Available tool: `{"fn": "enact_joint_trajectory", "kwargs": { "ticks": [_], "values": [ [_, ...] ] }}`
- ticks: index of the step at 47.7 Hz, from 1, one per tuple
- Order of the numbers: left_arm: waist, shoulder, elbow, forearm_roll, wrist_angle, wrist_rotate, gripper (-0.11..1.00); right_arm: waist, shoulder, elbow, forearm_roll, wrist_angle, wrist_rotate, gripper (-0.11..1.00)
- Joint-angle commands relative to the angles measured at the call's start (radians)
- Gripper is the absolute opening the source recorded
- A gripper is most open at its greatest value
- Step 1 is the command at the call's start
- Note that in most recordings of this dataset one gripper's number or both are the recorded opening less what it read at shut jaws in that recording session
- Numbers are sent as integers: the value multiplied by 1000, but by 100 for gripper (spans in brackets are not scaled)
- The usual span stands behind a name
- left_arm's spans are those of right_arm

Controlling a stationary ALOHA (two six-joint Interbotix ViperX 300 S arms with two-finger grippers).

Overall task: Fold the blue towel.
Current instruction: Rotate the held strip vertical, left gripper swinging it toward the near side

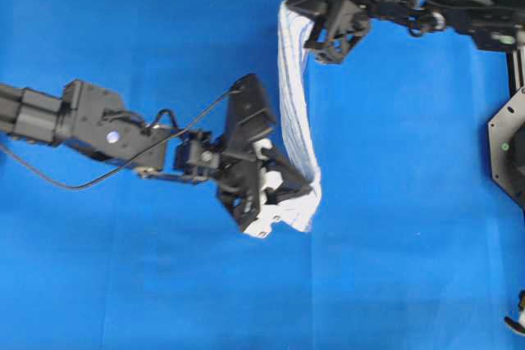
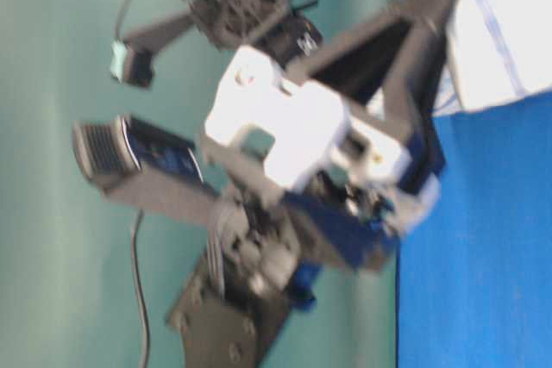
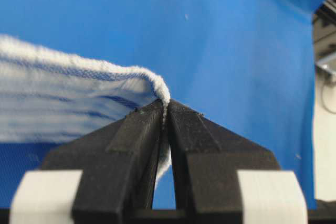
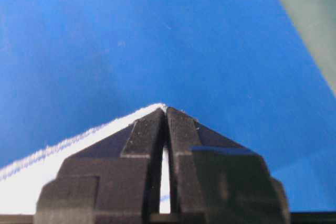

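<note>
My left gripper is going to release the near end of the blue-striped white towel, now stretched above the table, on the blue table covering [image 1: 216, 209], over toward the loose cable.
The towel [image 1: 294, 96], white with thin blue stripes, hangs as a narrow bunched band stretched between my two grippers above the table. My right gripper [image 1: 297, 7] is shut on its far end at the top of the overhead view. My left gripper [image 1: 310, 188] is shut on its near end, where the cloth bunches [image 1: 299, 215]. In the left wrist view the closed tips of the left gripper [image 3: 165, 106] pinch the towel's thick hem [image 3: 63, 93]. In the right wrist view the right gripper [image 4: 166, 109] pinches a towel corner [image 4: 31, 177]. The table-level view is blurred; the towel [image 2: 500, 40] shows at upper right.
A plain blue table covering [image 1: 123, 268] lies under everything. A black arm mount [image 1: 509, 145] stands at the right edge. The left arm [image 1: 90, 125] reaches in from the left with a loose cable [image 1: 98, 179]. A green wall [image 2: 52, 256] lies beyond the table.
</note>
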Motion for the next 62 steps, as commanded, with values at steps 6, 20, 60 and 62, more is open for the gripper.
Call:
{"fn": "enact_joint_trajectory", "kwargs": {
  "ticks": [6,20,60,62],
  "values": [
    [-34,-81,84,-9,-92,-57,4,-3,97,-127,-26,32,-2,4],
    [-54,-150,235,-41,-176,-101,4,-3,169,-199,-43,66,-2,4],
    [-64,-204,308,-120,-115,-101,80,-2,184,-215,-104,61,-5,92],
    [-71,-224,319,-120,-107,-101,78,-2,179,-213,-110,60,-6,94]
  ]
}}
